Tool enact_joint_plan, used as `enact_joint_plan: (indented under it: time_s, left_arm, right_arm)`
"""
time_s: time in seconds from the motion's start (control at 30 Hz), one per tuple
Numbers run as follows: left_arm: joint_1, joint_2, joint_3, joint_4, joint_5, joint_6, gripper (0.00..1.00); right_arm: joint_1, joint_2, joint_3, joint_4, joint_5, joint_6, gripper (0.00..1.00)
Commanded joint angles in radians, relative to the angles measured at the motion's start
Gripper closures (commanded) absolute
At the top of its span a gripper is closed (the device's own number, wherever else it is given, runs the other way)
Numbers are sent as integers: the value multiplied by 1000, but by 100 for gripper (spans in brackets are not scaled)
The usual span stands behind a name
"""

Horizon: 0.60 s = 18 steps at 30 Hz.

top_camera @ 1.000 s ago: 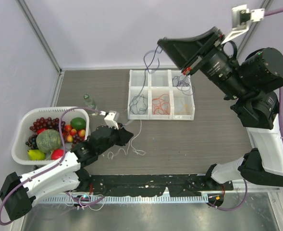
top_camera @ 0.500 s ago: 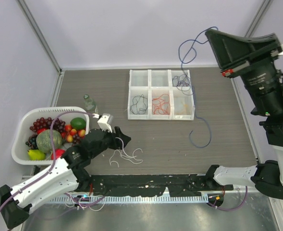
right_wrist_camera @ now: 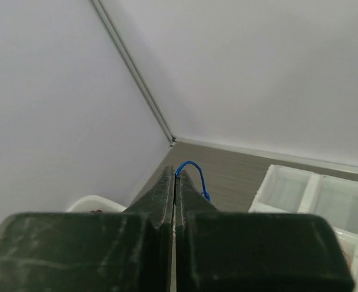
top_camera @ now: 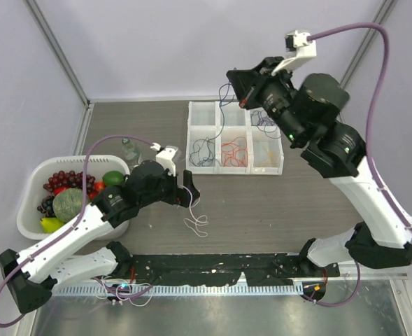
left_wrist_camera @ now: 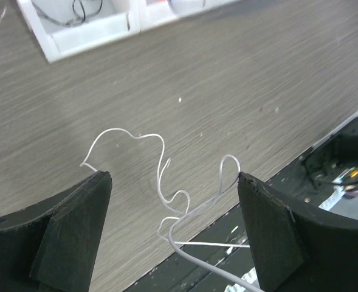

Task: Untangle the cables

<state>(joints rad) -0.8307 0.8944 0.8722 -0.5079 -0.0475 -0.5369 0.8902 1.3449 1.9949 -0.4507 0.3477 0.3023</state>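
Note:
The robot's right gripper will release the thin blue cable, now raised high over the table's middle, in the white tray's back middle compartment [top_camera: 230, 120] [right_wrist_camera: 335, 213], behind the red-orange cable.
A white cable [top_camera: 197, 224] lies in loose loops on the table near the front edge. My left gripper [top_camera: 190, 193] hangs just above it, open; in the left wrist view the white cable [left_wrist_camera: 161, 176] curls between the spread fingers [left_wrist_camera: 75, 225], held by neither. My right gripper [top_camera: 236, 84] is raised high over the middle of the table, shut on a thin blue cable [top_camera: 224, 98] that dangles toward the white divided tray [top_camera: 189, 143]. In the right wrist view the blue cable [right_wrist_camera: 192, 166] loops out of the closed gripper [right_wrist_camera: 175, 174]. Black [top_camera: 203, 148], red-orange [top_camera: 235, 148] and purple-blue [top_camera: 265, 120] cables lie in separate compartments.
A white basket [top_camera: 31, 176] full of fruit stands at the left, under my left arm. A small glass bottle [top_camera: 129, 148] stands between the basket and the tray. A black rail [top_camera: 212, 269] runs along the table's near edge.
My left gripper has opened and let go of the white cable, part of which still hangs over one of its fingers. My right arm swung from the far right back over the middle of the table, carrying the blue cable.

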Motion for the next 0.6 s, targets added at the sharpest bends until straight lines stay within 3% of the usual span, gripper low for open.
enact_joint_plan:
  time_s: [0.0,0.17,0.4,0.57]
  left_arm:
    - [2,54,50,-170,35,54,12]
    - [1,51,24,-181,76,45,13]
    - [4,70,7,-210,103,41,12]
    - [4,64,-18,-172,126,28,13]
  right_arm:
    - [-145,88,91,-43,-22,33,99]
    - [-361,184,125,-42,-185,159,99]
    - [-465,304,101,62,-204,101,99]
    - [-533,419,182,90,-217,80,99]
